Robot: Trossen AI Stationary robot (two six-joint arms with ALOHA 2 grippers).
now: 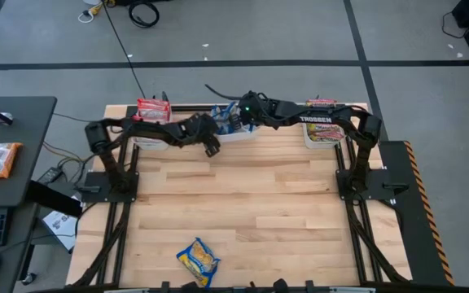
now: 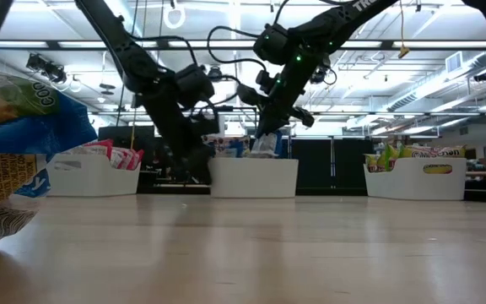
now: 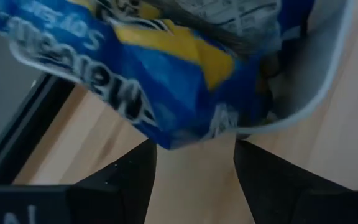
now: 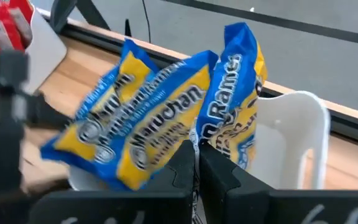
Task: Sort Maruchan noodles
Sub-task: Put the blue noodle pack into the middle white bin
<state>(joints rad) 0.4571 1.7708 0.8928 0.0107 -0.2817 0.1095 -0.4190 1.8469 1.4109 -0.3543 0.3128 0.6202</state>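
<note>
My right gripper needs to let go of the blue-yellow packet in the middle bin point(image 1: 238, 119) point(image 4: 234, 127), next to the other Maruchan packets.
Three white bins stand along the table's far edge. The middle bin point(image 1: 233, 135) holds blue-yellow Maruchan packets point(image 4: 148, 118); one leans out over its rim point(image 3: 166, 74). My right gripper point(image 4: 196, 163) hangs over this bin, shut on the edge of a blue-yellow packet. My left gripper point(image 3: 194, 180) is open just on the near-left side of the bin, its fingers below the overhanging packet and apart from it. Another blue-yellow packet point(image 1: 198, 260) lies flat near the table's front edge. My right gripper pinches a thin silvery seam point(image 4: 196, 147) at the edge of a blue-yellow packet between its two fingers, slanting down from the table's right. The packet point(image 2: 264, 145) hangs below the fingers with its lower part inside the middle bin.
The left bin point(image 2: 91, 177) holds red packets point(image 1: 153, 109), and the right bin point(image 2: 416, 179) holds green-red ones point(image 1: 322, 130). Bare wooden tabletop point(image 1: 243, 203) spreads between the bins and the front edge. A dark desk point(image 1: 6, 155) stands left of the table.
</note>
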